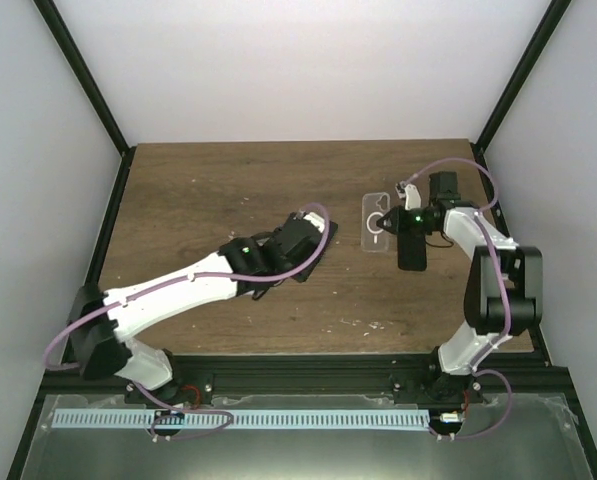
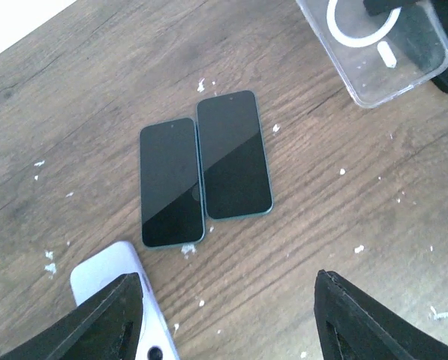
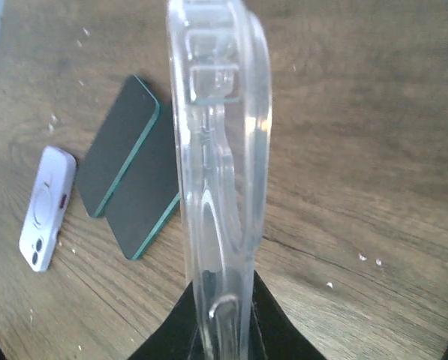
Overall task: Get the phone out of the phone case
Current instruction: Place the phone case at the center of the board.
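Note:
The empty clear phone case will go from my right gripper down onto the wood (image 1: 393, 250) beside the black flat rectangle.
My right gripper (image 1: 392, 219) (image 3: 224, 330) is shut on an empty clear phone case (image 3: 220, 150) (image 1: 375, 236) and holds it edge-on above the table; the case also shows in the left wrist view (image 2: 359, 75). Two dark phones with teal edges lie side by side, screens up, on the wood (image 2: 171, 182) (image 2: 233, 155); the right wrist view shows them too (image 3: 118, 146) (image 3: 145, 206). My left gripper (image 1: 303, 238) (image 2: 231, 330) is open and empty, hovering just near of the two phones.
A white-lavender phone (image 2: 111, 274) (image 3: 46, 206) lies camera side up, partly under my left finger. A black flat rectangle (image 1: 411, 250) sits below the right gripper in the top view. White crumbs dot the wooden table (image 1: 198, 190).

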Robot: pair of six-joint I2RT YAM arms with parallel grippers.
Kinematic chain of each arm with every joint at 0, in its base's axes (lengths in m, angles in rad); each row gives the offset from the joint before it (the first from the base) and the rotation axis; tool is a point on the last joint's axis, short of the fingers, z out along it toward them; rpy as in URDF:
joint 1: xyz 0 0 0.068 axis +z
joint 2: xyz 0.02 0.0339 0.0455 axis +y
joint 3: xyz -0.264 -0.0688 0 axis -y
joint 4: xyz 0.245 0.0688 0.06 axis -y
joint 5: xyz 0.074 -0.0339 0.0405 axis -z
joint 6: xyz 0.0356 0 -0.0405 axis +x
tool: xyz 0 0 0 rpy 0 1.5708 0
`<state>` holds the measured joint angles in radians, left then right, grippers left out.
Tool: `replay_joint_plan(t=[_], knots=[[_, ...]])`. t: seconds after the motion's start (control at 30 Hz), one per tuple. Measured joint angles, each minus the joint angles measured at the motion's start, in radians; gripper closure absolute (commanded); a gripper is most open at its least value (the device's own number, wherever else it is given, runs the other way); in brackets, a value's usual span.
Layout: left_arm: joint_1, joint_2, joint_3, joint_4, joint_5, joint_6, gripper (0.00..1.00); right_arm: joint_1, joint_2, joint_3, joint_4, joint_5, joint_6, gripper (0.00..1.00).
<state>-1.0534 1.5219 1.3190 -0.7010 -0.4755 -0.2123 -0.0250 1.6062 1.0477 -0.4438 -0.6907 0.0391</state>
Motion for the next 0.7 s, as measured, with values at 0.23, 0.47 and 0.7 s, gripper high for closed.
replay_joint_plan(t=[0.23,0.47,0.7], knots=[[0.002,-0.187,-0.169,-0.004,0.022,0.020,0.32,0.000,0.175,0.063,-0.195,0.046,-0.108,0.89],[0.021,-0.267,-0.284,0.019,0.005,0.035,0.31,-0.059,0.181,0.068,-0.266,0.132,-0.131,0.92],[0.022,-0.277,-0.296,0.023,-0.017,0.035,0.31,-0.218,0.183,0.100,-0.319,0.188,-0.161,0.93]])
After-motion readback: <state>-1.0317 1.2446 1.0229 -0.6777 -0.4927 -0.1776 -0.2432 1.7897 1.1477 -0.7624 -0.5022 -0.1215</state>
